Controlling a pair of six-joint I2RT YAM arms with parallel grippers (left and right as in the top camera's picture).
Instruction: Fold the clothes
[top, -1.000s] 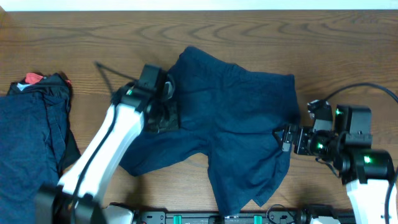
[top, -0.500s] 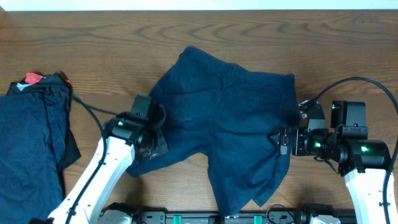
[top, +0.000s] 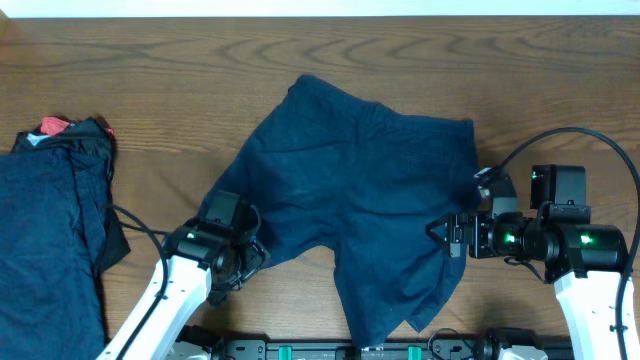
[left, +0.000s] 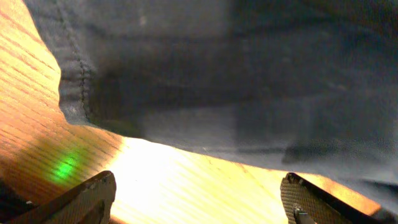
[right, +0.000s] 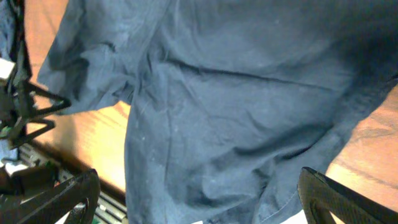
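Next, my left gripper shifts over, grips the shorts' leg (left: 118, 93) near the hem corner and pulls it away, as that corner lies beyond and beside its open fingers.
A pair of dark navy shorts (top: 360, 200) lies spread flat in the middle of the table, waistband at the far side, legs toward me. My left gripper (top: 240, 262) is open and empty at the hem of the left leg; the left wrist view shows that hem (left: 205, 74) just beyond the spread fingers (left: 199, 199), over bare wood. My right gripper (top: 445, 236) is open at the right leg's outer edge; the right wrist view shows wrinkled navy fabric (right: 236, 112) between its fingers (right: 199, 199), not gripped. A pile of navy clothes (top: 50, 230) with a red piece (top: 52, 126) lies at the left.
The wooden table (top: 200, 70) runs to a white edge at the far side. A black rail (top: 330, 350) with green marks lies along the near edge. Cables trail from both arms.
My left gripper has drawn back from on top of the shorts' left side toward me, down to the left leg hem. My right gripper has shifted slightly left and toward me.
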